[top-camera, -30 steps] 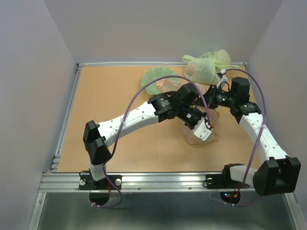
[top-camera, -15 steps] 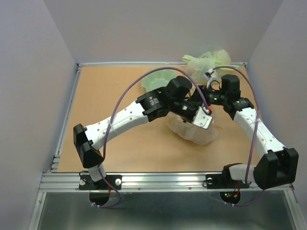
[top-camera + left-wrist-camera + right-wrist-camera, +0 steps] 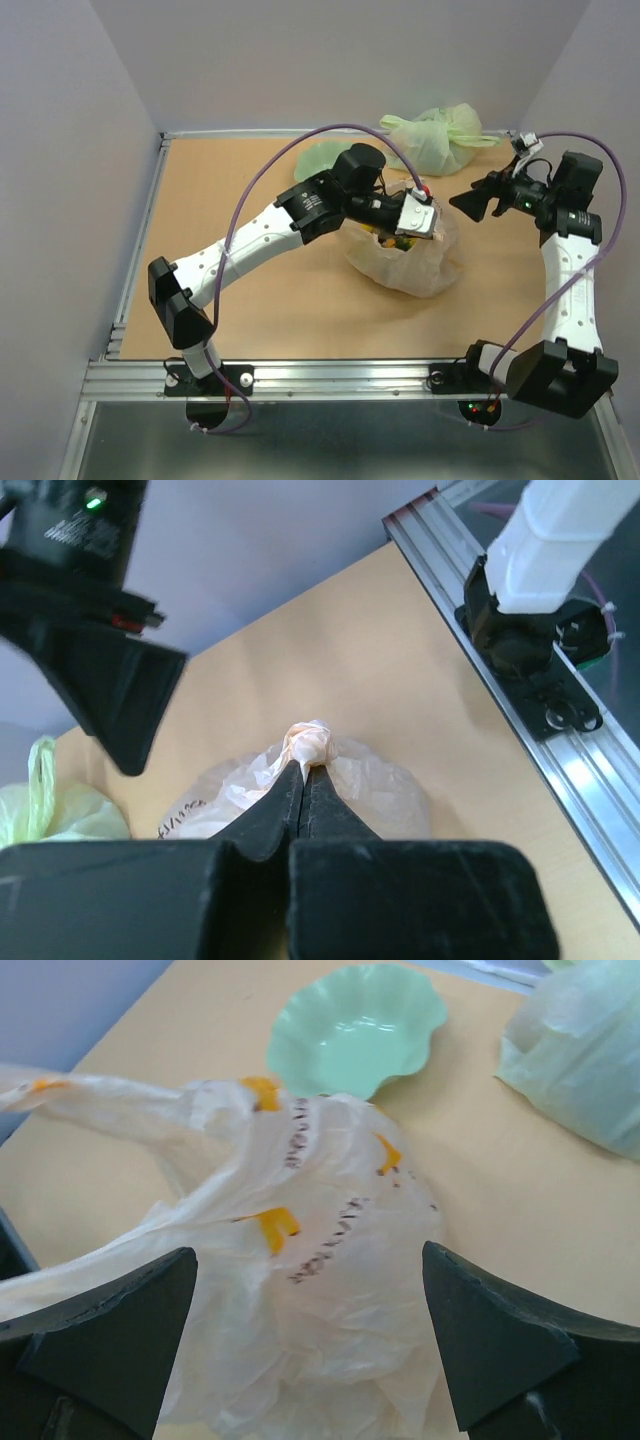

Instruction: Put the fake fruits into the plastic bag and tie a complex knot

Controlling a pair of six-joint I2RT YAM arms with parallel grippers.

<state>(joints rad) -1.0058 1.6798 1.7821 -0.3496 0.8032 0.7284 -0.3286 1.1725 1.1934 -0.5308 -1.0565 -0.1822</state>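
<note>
The plastic bag's gathered top is held by my left gripper alone, so next my right gripper comes in and takes the plastic [image 3: 350, 773] beside that hold before tying the knot.
The plastic bag [image 3: 410, 268] sits in the middle of the table, whitish with orange marks, its top gathered into a twisted knot [image 3: 310, 744]. My left gripper [image 3: 303, 768] is shut on that twisted plastic just below the knot and holds it up. Some fake fruits [image 3: 392, 238] show dimly as yellow and green inside the bag's top. My right gripper [image 3: 470, 200] hangs to the right of the bag, apart from it. In the right wrist view its jaws stand wide open around nothing, with the plastic bag [image 3: 300, 1260] beyond them.
A pale green scalloped bowl [image 3: 355, 1030] lies behind the bag, partly hidden by my left arm in the top view. A pale green knotted bag [image 3: 435, 135] rests at the back right corner. The table's metal rail [image 3: 520, 650] runs along the near edge.
My right gripper has opened, let go of the bag and pulled back to the right. My left gripper stayed shut on the bag's top and shifted up and back with it.
</note>
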